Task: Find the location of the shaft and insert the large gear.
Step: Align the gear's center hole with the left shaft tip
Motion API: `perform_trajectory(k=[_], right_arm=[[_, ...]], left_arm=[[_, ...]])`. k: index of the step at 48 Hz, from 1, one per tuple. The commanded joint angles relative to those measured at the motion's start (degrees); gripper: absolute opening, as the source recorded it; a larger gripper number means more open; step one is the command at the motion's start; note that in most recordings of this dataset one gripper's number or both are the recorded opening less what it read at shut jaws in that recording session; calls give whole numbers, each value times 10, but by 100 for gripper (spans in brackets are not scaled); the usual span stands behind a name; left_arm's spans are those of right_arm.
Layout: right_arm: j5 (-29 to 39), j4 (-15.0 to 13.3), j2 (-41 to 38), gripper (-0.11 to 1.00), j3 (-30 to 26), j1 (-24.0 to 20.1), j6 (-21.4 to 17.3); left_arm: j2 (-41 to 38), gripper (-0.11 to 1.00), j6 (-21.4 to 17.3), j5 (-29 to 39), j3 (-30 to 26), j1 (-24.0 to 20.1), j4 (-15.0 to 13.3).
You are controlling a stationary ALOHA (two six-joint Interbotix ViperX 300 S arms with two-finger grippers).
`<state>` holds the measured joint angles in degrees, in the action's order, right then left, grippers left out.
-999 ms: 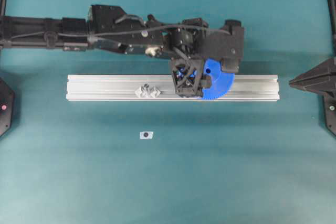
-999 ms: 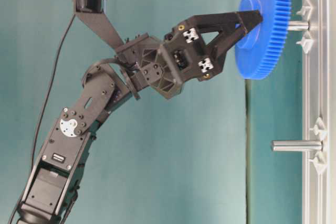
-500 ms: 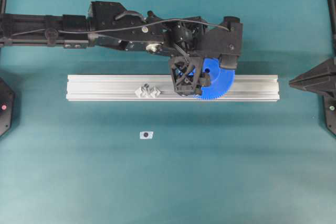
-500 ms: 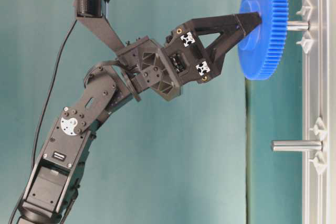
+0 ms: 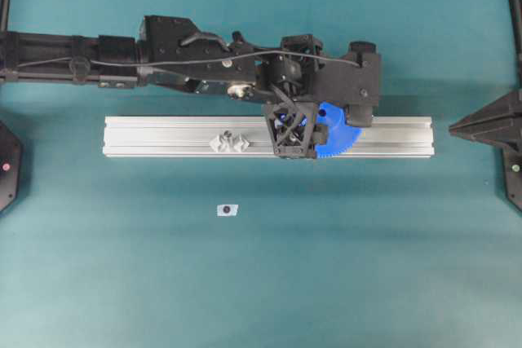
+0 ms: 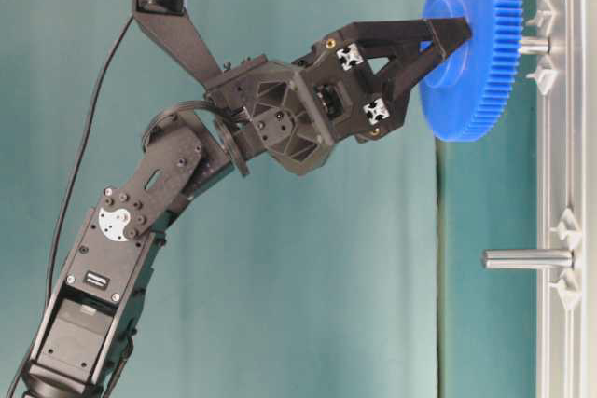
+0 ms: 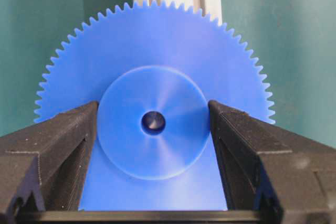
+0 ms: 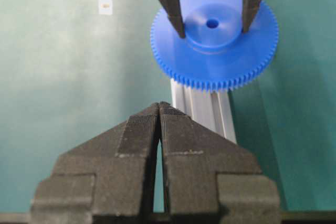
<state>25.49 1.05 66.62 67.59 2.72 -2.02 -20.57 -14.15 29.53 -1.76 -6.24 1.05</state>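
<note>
I should let go of the large gear, now hanging flat above the aluminium rail, with my left gripper on the aluminium bar's covered shaft (image 5: 319, 121) (image 7: 154, 123), apart from the bare shaft.
The large gear (image 5: 341, 134), a bright blue toothed disc, hangs flat above the aluminium rail (image 5: 163, 136). My left gripper (image 7: 152, 104) is shut on its raised hub, one finger on each side. In the table-level view the gear (image 6: 476, 90) is level with one shaft (image 6: 534, 45), whose short grey length shows between gear and rail. Its tip is hidden behind the gear. A second shaft (image 6: 527, 258) stands bare farther along, seen from overhead as a pin (image 5: 231, 138) between clear feet. My right gripper (image 8: 159, 106) is shut on nothing, back from the rail's end.
A small white tag with a dark dot (image 5: 227, 210) lies on the teal table in front of the rail. The left arm (image 5: 204, 63) stretches along the rail's far side. The right arm's black tip (image 5: 457, 128) points at the rail's right end.
The left gripper has carried the gear a little closer to the rail, so less of the shaft shows between them. The wrist now covers more of the gear from overhead.
</note>
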Motion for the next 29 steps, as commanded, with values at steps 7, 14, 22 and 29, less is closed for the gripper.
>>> perform_trajectory(k=[7, 14, 22, 29], right_arm=[[-6, 0, -4, 5, -6, 1, -4], [-5, 0, -4, 5, -7, 1, -4], [-5, 0, -4, 5, -6, 1, -4], [-5, 0, -4, 5, -7, 1, -4]], left_arm=[[10, 72, -2, 0, -6, -11, 2], [11, 72, -2, 5, -10, -30, 1], [10, 72, -6, 8, -13, -40, 2], [9, 72, -6, 9, -13, -40, 2]])
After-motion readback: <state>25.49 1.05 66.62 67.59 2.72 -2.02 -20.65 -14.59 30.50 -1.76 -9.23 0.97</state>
